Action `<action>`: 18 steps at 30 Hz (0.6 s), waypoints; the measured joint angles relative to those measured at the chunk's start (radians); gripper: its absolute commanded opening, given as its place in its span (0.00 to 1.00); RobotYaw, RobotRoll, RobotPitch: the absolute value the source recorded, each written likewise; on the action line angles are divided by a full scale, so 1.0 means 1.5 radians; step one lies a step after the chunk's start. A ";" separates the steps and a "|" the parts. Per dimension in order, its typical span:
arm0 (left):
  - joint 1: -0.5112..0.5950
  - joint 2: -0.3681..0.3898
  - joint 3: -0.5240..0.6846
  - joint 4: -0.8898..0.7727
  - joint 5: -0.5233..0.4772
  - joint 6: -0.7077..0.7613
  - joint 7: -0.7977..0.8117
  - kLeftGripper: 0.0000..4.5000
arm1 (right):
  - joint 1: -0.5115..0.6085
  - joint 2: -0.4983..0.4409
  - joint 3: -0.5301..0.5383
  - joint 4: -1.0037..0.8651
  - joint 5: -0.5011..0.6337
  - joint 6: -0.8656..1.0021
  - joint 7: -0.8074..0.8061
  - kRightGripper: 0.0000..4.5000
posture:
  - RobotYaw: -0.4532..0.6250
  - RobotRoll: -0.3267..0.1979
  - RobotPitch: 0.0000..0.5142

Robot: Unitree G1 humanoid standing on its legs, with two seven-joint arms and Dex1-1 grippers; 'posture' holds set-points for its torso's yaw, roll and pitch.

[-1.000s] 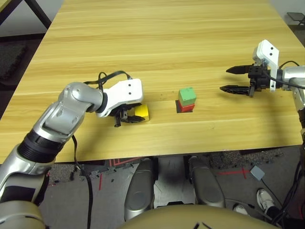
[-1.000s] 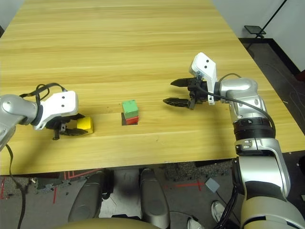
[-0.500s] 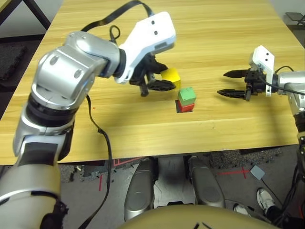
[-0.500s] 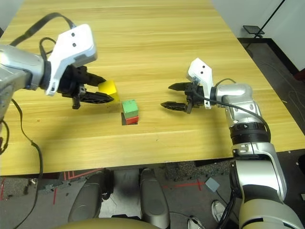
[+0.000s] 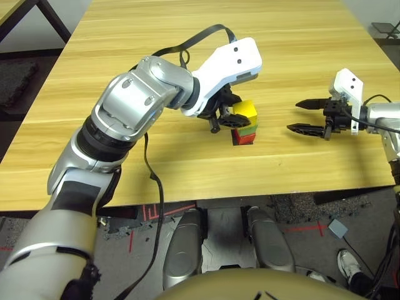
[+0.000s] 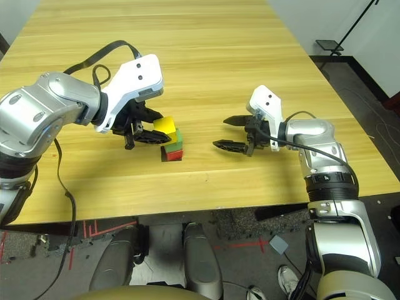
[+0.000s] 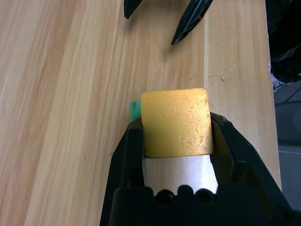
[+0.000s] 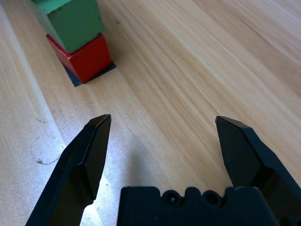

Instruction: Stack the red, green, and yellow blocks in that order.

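Observation:
My left gripper is to set the yellow block squarely on top of the green block (image 5: 253,114) (image 7: 158,126), above the black patch. I should let go of it there.
The red block (image 8: 87,59) rests on a flat black patch (image 8: 75,77) near the table's middle, and the green block (image 8: 70,16) sits on top of it. My left gripper (image 5: 234,119) is shut on the yellow block (image 5: 244,111), holding it right over the green block (image 6: 177,136). In the left wrist view the yellow block (image 7: 176,123) sits between the black fingers (image 7: 133,150), and a thin green sliver (image 7: 134,110) shows beside it. Whether yellow touches green I cannot tell. To the right of the stack my right gripper (image 5: 294,116) stands open, with nothing in it, pointing at the stack.
The wooden table (image 5: 187,50) stretches bare behind and to both sides of the stack. Its front edge (image 5: 219,197) runs close below the stack. A black cable (image 5: 150,181) hangs from my left arm over that edge.
My left gripper lifted the yellow block off the table at the left and carried it right, to just above the green block. The right gripper stayed about where it was.

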 measured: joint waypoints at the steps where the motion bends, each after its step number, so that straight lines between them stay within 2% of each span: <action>1: -0.003 -0.003 -0.005 0.012 0.004 -0.009 0.001 0.44 | 0.002 0.000 -0.001 -0.004 0.002 0.002 -0.002 1.00 | 0.55 0.77 0.30; 7: -0.017 -0.024 -0.012 0.070 0.035 -0.052 0.013 0.44 | 0.016 -0.001 -0.001 -0.015 0.003 0.008 -0.008 1.00 | 0.55 0.78 0.32; 18: -0.017 -0.028 -0.017 0.082 0.049 -0.052 0.011 0.44 | 0.020 -0.001 -0.001 -0.026 0.004 0.015 -0.008 1.00 | 0.55 0.79 0.34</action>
